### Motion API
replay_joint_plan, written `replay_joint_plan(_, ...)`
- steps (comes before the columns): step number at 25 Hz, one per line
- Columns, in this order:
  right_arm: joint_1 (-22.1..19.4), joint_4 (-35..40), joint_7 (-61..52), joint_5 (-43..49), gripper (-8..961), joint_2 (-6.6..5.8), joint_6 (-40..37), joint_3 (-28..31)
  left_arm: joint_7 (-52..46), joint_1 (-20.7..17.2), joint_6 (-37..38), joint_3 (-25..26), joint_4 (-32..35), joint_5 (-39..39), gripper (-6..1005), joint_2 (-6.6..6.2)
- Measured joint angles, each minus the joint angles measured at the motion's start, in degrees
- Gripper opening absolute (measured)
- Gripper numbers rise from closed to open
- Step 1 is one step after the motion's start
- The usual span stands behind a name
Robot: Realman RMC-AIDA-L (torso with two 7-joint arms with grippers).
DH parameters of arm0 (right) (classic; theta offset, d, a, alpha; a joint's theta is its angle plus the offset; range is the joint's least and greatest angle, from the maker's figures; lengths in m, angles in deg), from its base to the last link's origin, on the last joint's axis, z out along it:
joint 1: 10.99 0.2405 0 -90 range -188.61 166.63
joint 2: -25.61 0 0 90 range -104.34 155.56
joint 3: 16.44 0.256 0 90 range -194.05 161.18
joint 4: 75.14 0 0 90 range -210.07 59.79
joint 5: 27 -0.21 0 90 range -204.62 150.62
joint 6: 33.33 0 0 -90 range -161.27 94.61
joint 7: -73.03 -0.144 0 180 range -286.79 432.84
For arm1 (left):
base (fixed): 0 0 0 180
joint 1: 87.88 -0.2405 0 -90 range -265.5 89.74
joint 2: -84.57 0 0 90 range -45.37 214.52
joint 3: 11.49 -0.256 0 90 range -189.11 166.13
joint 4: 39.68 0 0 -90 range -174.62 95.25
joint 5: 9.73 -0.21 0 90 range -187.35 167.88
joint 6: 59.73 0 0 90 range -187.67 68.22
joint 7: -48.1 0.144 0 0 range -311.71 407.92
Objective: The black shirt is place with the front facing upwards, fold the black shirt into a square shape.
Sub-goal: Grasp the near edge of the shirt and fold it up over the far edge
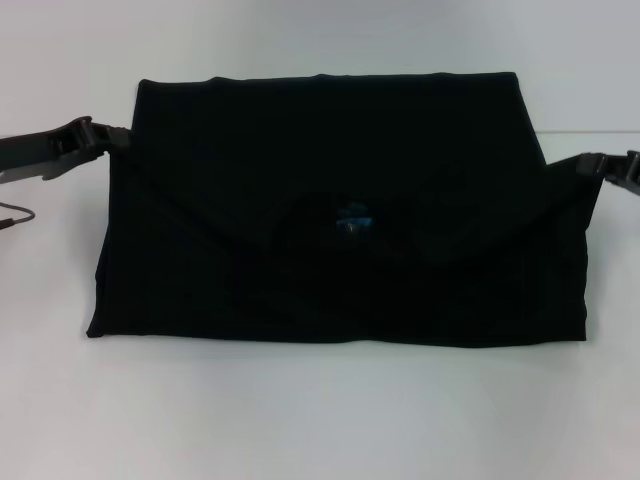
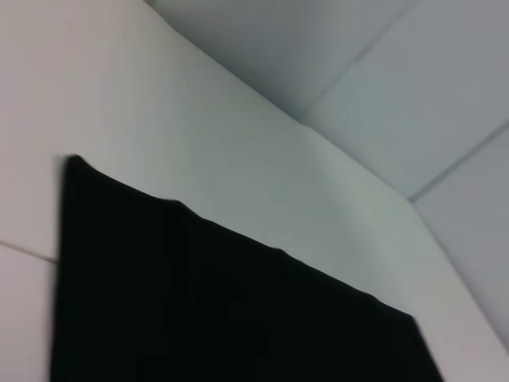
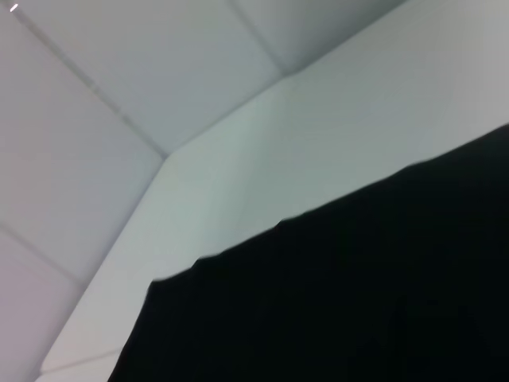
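Observation:
The robot's left gripper should put the cloth down just inside the black shirt's side edge (image 1: 137, 177), short of the shirt's far corner.
The black shirt (image 1: 330, 200) lies across the middle of the white table (image 1: 320, 420) as a wide folded shape. Its small blue neck label (image 1: 355, 222) shows near the centre, and no lettering is visible. My left gripper (image 1: 112, 138) meets the shirt's left edge and my right gripper (image 1: 592, 165) meets its right edge, each closed on the cloth. The folded-over edge of the shirt hangs between them, and the near edge rests on the table. The shirt also shows in the left wrist view (image 2: 223, 310) and the right wrist view (image 3: 342, 294). No fingers show in either wrist view.
The white table runs around the shirt on all sides, with a wide bare strip at the front. A pale panelled wall (image 2: 398, 87) stands behind the table's far edge. A thin cable (image 1: 15, 215) hangs by the left arm.

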Motion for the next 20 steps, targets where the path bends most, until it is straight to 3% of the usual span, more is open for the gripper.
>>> replay_joint_plan(9,0.37,-0.48,2.5,-4.67,45,0.26,4.18,-0.41,1.1,0.92,-6.68,-1.72,-0.14,0.13,48,1.4)
replay_joint_plan(20,3.45,-5.15,7.08,-4.69,46,2.13,19.53,-4.59,1.88,1.69,-15.43,-6.26,-0.68,0.19,60,4.13)
